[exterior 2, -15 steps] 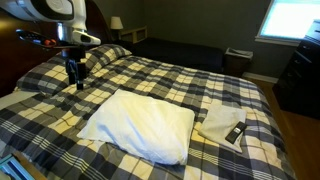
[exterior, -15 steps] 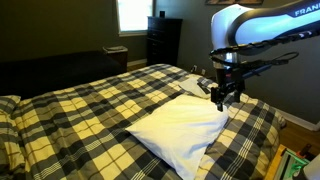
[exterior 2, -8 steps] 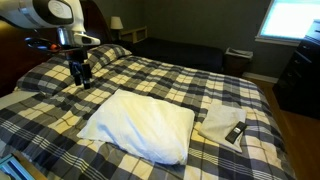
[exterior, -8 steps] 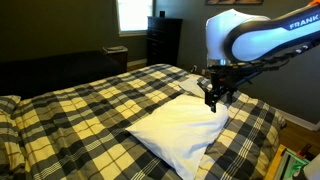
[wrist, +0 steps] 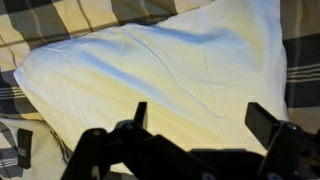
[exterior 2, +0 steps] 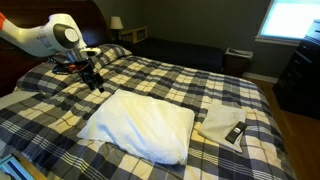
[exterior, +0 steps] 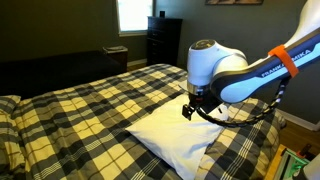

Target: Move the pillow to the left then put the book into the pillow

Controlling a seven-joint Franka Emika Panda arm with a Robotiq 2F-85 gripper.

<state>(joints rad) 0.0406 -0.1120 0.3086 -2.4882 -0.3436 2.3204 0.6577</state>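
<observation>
The white pillow's edge (exterior: 152, 146) (wrist: 270, 82) on the side opposite the remote control is the next spot my gripper will go to, and it should grab the fabric there.
The large white pillow (exterior: 178, 135) lies wrinkled on the plaid bed; it shows in both exterior views (exterior 2: 140, 125) and fills the wrist view (wrist: 160, 70). My gripper (exterior: 190, 110) hangs high over the pillow, also seen in an exterior view (exterior 2: 95, 82). Its two fingers are spread apart and empty above the white fabric in the wrist view (wrist: 203, 118). The small dark remote control lies on a light cloth (exterior 2: 215, 120) past the pillow's far side, well away from the gripper. In the exterior view with the window at the back, the arm hides the remote control.
The yellow-black-white plaid bedspread (exterior 2: 190, 80) covers the whole bed. A plaid-covered pillow (exterior 2: 110, 55) sits at the head. A dark dresser (exterior: 163, 40) and a nightstand with a lamp (exterior 2: 118, 25) stand beyond the bed. The bed edge drops off near the remote control.
The arm has swung over and tilted down. The gripper has moved mostly sideways toward the pillow and is still well above it. The pillow and remote control have not moved.
</observation>
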